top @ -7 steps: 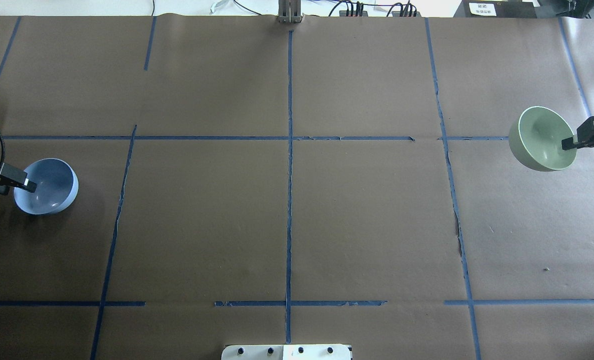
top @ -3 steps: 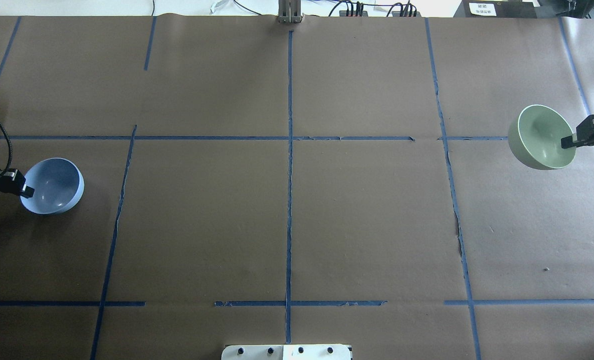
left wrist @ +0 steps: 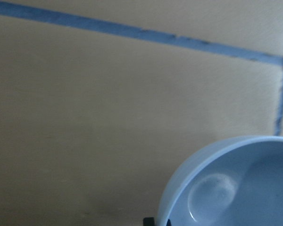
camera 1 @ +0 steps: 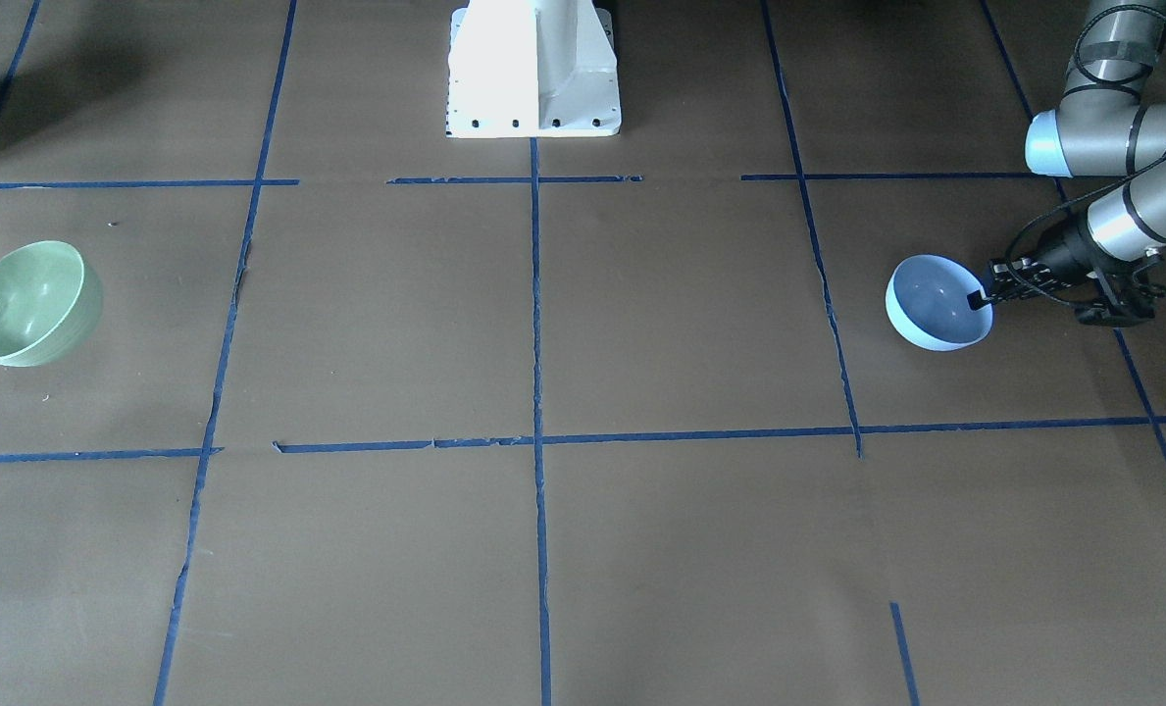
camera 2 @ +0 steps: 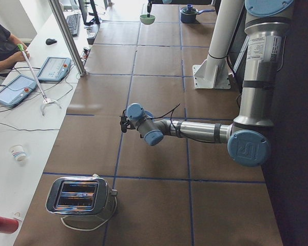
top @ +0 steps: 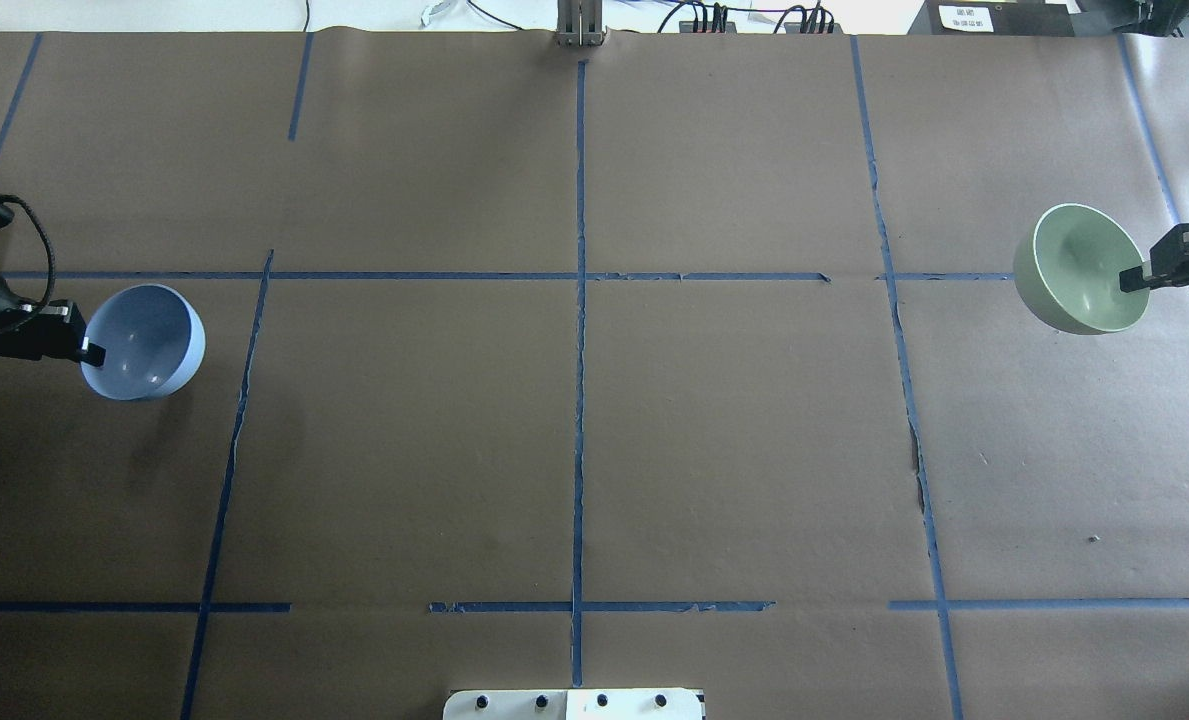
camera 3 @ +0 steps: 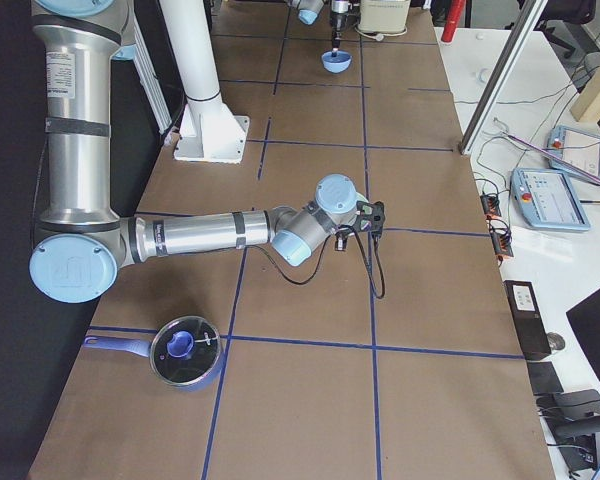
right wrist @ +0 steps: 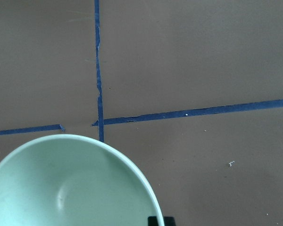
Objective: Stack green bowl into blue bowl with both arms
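Note:
Next, my left gripper releases the blue bowl on the middle blue tape line (camera 1: pixel 544 306) in front of the white pedestal base.
The pale blue bowl (top: pixel 149 340) hangs tilted above the table's left side, its shadow on the paper below it. My left gripper (top: pixel 91 351) is shut on its left rim. Both also show in the front view, the bowl (camera 1: pixel 936 306) with the gripper (camera 1: pixel 980 300) on its rim. The left wrist view shows the blue bowl's inside (left wrist: pixel 240 188). The pale green bowl (top: pixel 1076 268) hangs tilted at the far right. My right gripper (top: pixel 1134 279) is shut on its right rim. The front view shows the green bowl (camera 1: pixel 25 306), and the right wrist view shows its inside (right wrist: pixel 70 188).
Brown paper with blue tape lines (top: pixel 579 300) covers the table. The white pedestal base (camera 1: pixel 533 69) stands at the robot's side. A toaster (camera 2: pixel 79 197) sits on the table at its left end. A lidded blue pot (camera 3: pixel 185 352) sits at the right end. An operator's desk runs along the far side.
My left gripper has carried the blue bowl to the right and away from the robot. The green bowl has shifted slightly left and away.

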Robot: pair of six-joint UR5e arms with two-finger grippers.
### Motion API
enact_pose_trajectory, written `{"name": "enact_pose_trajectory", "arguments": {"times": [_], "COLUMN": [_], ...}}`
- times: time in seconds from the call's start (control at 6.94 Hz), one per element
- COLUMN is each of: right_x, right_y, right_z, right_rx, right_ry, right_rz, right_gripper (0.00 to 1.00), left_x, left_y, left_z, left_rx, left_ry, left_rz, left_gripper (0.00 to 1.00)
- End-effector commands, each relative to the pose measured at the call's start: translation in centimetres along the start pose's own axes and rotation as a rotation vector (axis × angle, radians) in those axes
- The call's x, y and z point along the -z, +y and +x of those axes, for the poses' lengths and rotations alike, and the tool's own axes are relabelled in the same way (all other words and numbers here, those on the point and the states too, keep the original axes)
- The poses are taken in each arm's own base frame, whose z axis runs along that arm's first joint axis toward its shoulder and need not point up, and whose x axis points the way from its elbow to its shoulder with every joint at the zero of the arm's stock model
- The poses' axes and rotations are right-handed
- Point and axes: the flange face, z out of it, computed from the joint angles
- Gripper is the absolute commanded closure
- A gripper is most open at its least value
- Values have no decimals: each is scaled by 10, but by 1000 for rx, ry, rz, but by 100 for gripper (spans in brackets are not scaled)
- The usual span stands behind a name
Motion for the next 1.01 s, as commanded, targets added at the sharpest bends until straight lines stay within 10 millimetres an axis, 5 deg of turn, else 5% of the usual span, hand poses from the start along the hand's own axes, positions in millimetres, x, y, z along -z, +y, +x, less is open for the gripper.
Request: {"name": "enact_pose_trajectory", "arguments": {"times": [0.0, 0.29, 0.58, 0.86], "right_x": [2, 5, 8, 9], "right_y": [-6, -18, -26, -30], "right_z": [-16, -45, -66, -75], "right_rx": [-17, -58, -75, -67], "right_ry": [-32, -73, -102, -108], "right_rz": [-16, -27, -35, -34], "right_gripper": [100, 100, 100, 100], "left_x": [-37, -43, -98, -135], "left_y": [9, 6, 49, 84], "left_z": [132, 253, 354, 388], "left_rx": [99, 209, 249, 225], "left_ry": [75, 112, 58, 19], "left_rz": [-66, -49, -30, -2], "left_gripper": [100, 100, 100, 100]}}
